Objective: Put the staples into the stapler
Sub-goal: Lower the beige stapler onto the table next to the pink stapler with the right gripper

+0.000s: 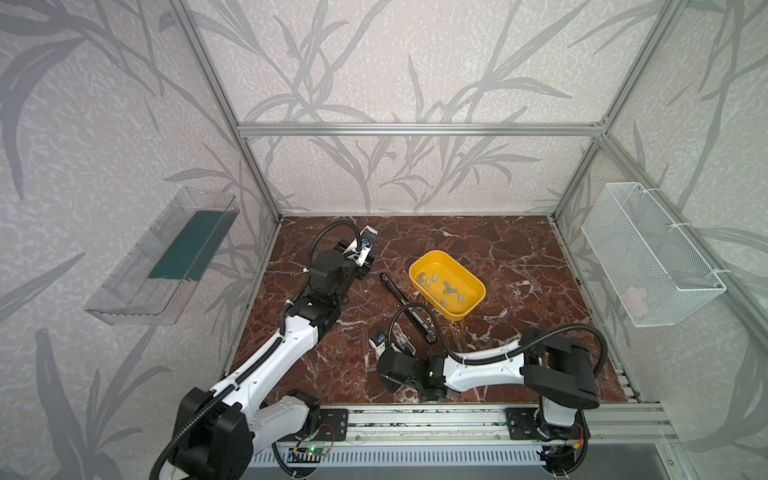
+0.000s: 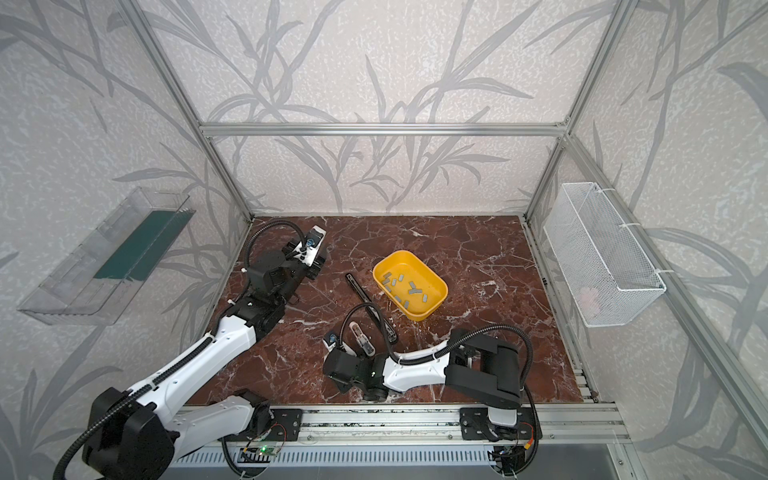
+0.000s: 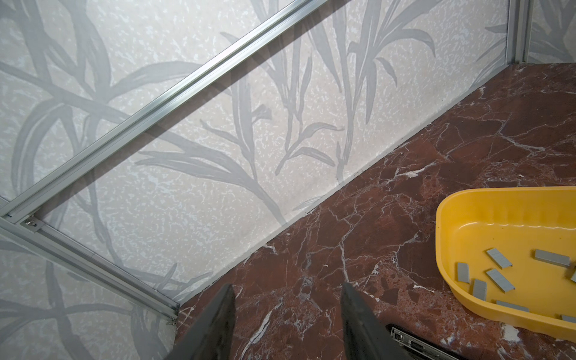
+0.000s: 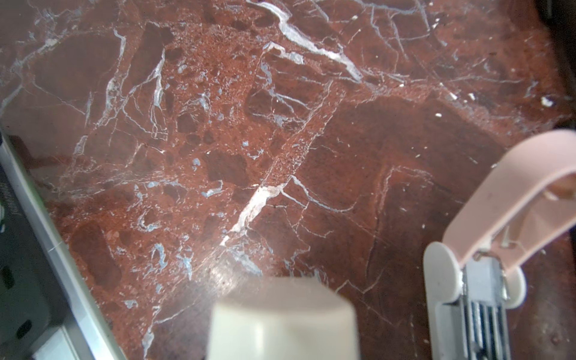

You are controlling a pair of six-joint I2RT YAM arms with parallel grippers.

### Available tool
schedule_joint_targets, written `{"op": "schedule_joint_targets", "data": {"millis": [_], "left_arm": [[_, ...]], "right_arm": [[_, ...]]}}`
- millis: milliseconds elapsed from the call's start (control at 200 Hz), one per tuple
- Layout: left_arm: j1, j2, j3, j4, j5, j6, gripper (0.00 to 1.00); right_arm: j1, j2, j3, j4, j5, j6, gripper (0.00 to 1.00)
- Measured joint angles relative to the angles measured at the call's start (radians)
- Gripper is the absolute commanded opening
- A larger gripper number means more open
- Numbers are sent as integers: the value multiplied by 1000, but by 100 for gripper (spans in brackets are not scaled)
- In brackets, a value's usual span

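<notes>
Next, my right gripper sets the white stapler down on the marble (image 1: 390,328) (image 4: 378,270), next to the stapler with the pink lid, and releases it there. The white stapler is now held near the front.
Several grey staples (image 1: 448,291) lie loose in a yellow tray (image 1: 419,266) in both top views; the left wrist view shows the staples (image 3: 498,258) in the tray (image 3: 442,218) too. The stapler (image 1: 402,338), small and beige, sticks out of my right gripper (image 1: 406,351) near the front, beside another stapler with its pink lid (image 4: 511,193) flipped up. That gripper is shut on the stapler (image 4: 473,296); its fingers are hidden. My left gripper (image 3: 286,299) hovers open over bare marble at the back left, left of the tray, with nothing between its fingers.
A long black bar with a metal channel (image 1: 405,305) lies on the marble between the stapler and the tray. A clear plastic shelf (image 1: 166,257) hangs on the left wall, a white mesh basket (image 1: 652,253) on the right. An aluminium rail (image 1: 415,424) runs along the front.
</notes>
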Motion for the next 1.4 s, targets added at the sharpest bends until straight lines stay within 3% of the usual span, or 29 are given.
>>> {"op": "schedule_joint_targets", "data": {"millis": [375, 530, 966, 1401], "left_arm": [[0, 0, 2, -5, 16, 0, 54], [0, 0, 2, -7, 21, 0, 54], [4, 0, 2, -9, 36, 0, 53], [5, 0, 2, -15, 45, 0, 53]], "right_arm": [[-10, 64, 59, -64, -1, 46, 0], [-30, 65, 59, -66, -27, 73, 8], [-45, 78, 78, -82, -51, 88, 15], [-70, 87, 109, -159, 5, 127, 15]]}}
